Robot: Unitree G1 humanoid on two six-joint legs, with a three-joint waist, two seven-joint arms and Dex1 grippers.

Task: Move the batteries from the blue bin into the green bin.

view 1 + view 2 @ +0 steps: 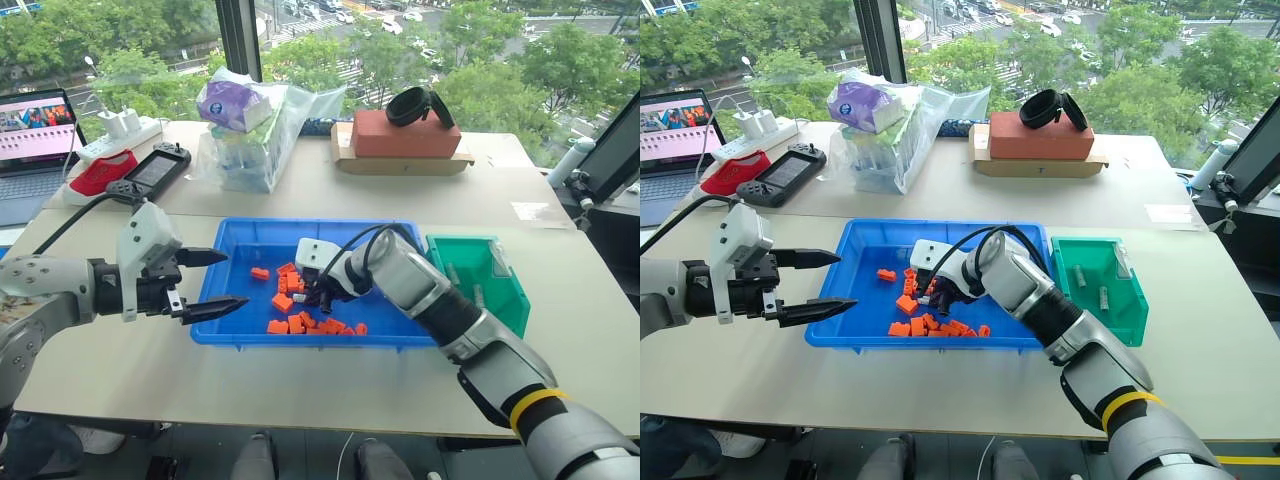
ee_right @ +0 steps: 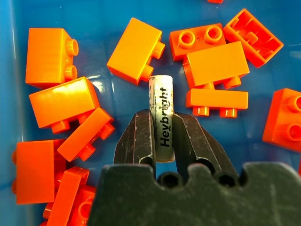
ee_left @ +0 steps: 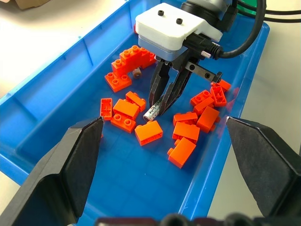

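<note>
The silver battery will go from my right gripper down into the green bin (image 1: 464,308), in between that bin's nearer battery and the blue bin.
The blue bin (image 1: 300,226) lies in the middle of the table with several orange bricks (image 1: 300,320) in it. My right gripper (image 2: 162,117) reaches down among them and is shut on a silver battery (image 2: 161,101) printed with black lettering, which lies on the bin floor. The left wrist view shows that same battery (image 3: 153,112) between the right gripper's fingers (image 3: 155,89). Another battery (image 3: 137,72) peeks out beside the far bricks. The green bin (image 1: 500,290) stands right of the blue bin with two batteries (image 1: 1078,277) inside. My left gripper (image 1: 235,279) hangs open over the blue bin's left rim.
A laptop (image 1: 35,130), a power strip (image 1: 120,135) and a handheld game console (image 1: 150,170) sit at the back left. A plastic bag of goods (image 1: 250,130) and a red block on cardboard (image 1: 405,135) stand behind the bins. A bottle (image 1: 570,160) is at the right edge.
</note>
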